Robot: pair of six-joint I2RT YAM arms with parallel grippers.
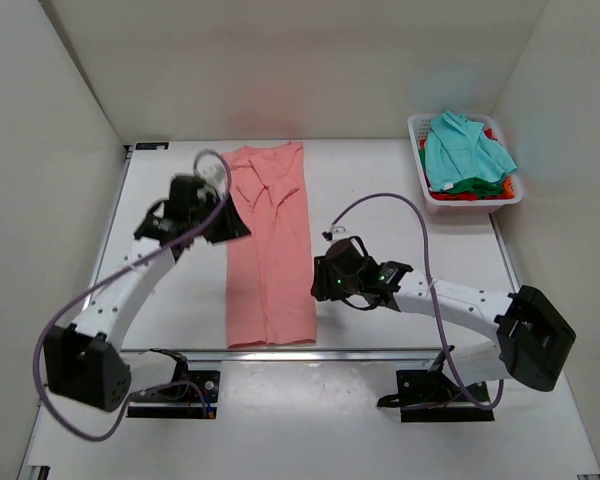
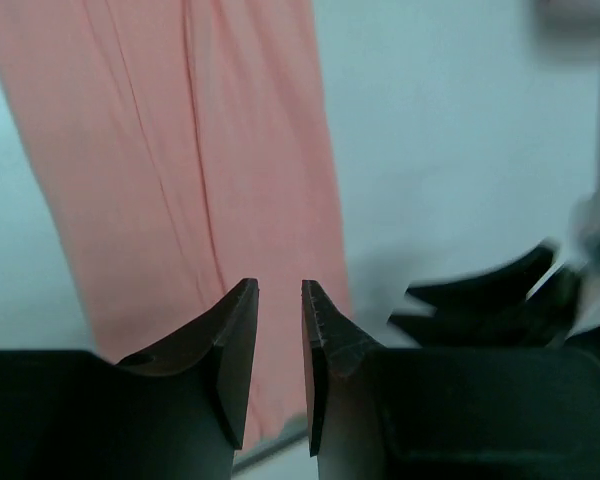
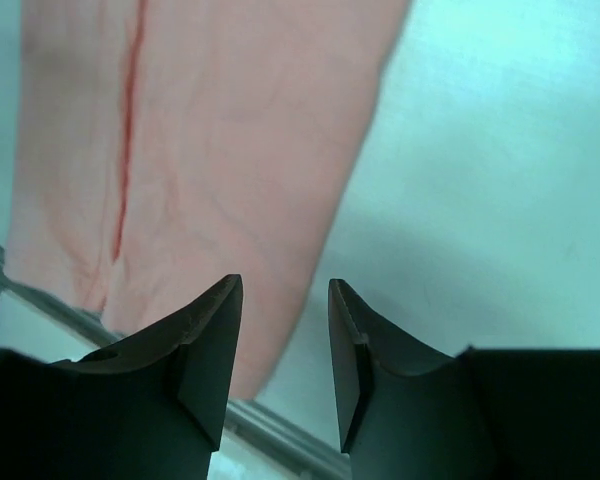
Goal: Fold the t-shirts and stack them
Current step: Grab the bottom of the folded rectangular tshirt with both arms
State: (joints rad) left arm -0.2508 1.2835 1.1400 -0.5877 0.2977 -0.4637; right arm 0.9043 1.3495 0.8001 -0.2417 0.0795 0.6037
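Note:
My right gripper needs to grip the hem corner (image 1: 312,339) (image 3: 250,378) closest to it on the salmon-pink t-shirt, next to the metal front edge of the table.
A salmon-pink t-shirt (image 1: 268,250) lies on the white table, folded lengthwise into a long narrow strip that runs from the back to the front edge. My left gripper (image 1: 228,226) hovers at the strip's left edge, near the upper half. In the left wrist view (image 2: 280,285) its jaws stand slightly apart and empty above the pink cloth (image 2: 180,150). My right gripper (image 1: 326,277) is by the strip's right edge, near the lower half. In the right wrist view (image 3: 285,282) it is open and empty, with the shirt's hem end (image 3: 210,130) below and to the left.
A white plastic basket (image 1: 421,176) stands at the back right, holding a teal shirt (image 1: 465,148) on top of green and red ones. White walls close in the table on three sides. The table's metal front edge (image 3: 280,430) runs just past the shirt's hem.

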